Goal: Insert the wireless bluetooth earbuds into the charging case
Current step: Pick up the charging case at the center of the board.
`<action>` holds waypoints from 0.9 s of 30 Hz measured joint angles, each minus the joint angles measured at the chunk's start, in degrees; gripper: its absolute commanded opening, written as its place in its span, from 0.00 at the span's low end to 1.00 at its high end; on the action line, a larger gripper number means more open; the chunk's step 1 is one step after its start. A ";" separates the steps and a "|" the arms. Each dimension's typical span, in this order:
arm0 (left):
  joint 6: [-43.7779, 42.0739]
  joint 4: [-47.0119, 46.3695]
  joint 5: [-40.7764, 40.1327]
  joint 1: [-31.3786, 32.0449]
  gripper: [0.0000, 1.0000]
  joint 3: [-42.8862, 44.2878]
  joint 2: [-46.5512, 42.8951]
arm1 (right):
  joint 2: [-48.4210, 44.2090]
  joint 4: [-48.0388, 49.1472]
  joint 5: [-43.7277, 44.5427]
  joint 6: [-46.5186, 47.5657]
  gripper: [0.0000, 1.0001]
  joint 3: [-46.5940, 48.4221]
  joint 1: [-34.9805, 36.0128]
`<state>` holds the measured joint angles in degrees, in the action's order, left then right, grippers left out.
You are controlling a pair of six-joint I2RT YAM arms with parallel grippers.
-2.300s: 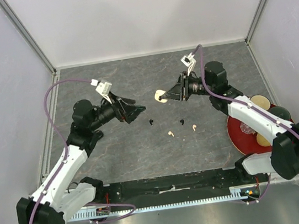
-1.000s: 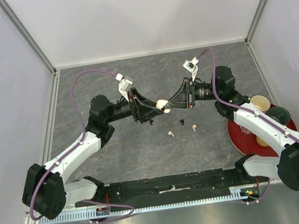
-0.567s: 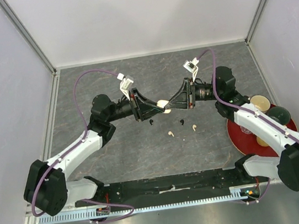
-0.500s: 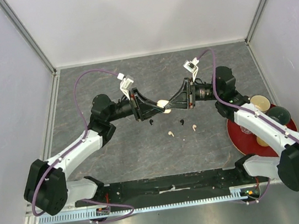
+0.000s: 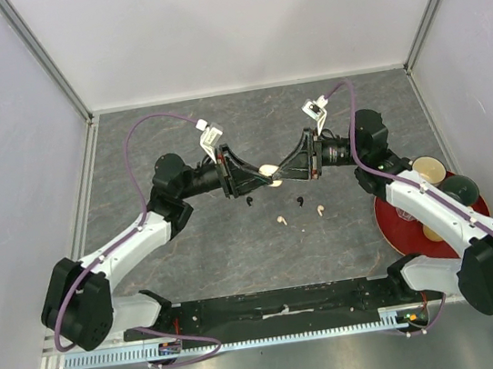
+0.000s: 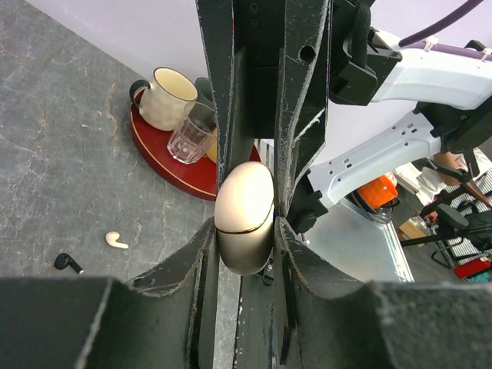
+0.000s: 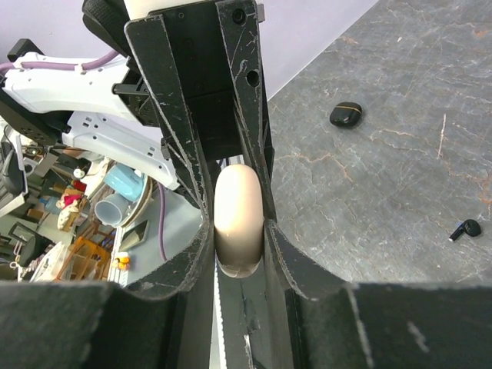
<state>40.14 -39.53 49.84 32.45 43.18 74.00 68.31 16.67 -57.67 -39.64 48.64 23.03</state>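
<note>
My right gripper is pinching the case by the same sides as my left gripper, so it should open, turn crosswise and grip the case end to end [image 6: 244,256].
A cream-white charging case [image 5: 268,171] hangs closed in mid-air over the table's middle, pinched from both sides. My left gripper [image 5: 262,179] is shut on one end of it and my right gripper [image 5: 276,176] on the other. The left wrist view has the case [image 6: 244,207] wedged between the left gripper [image 6: 246,231] fingers, with the right fingers clamping it from above. The case [image 7: 238,207] fills the right gripper [image 7: 238,227] the same way. On the table below lie two black earbuds [image 5: 249,201] [image 5: 300,201] and two white earbuds [image 5: 282,221] [image 5: 322,210].
A red tray [image 5: 387,220] at the right holds a cream mug [image 5: 427,168], a dark cup [image 5: 461,186] and a clear glass [image 5: 408,210]. A small black oval case [image 7: 347,114] lies on the table beyond the right arm's fingers. Walls close in three sides.
The left arm came in from the left to the case held by the right gripper, and its fingers closed onto it. The right arm has moved a little.
</note>
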 measured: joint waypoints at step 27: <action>-6.97 5.35 -7.96 1.40 0.02 -0.70 -3.72 | -3.69 -2.03 16.37 -9.97 0.94 -0.24 1.18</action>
<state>33.17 -34.17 41.89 33.85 42.48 70.28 64.62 14.63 -41.30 -49.60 48.40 24.21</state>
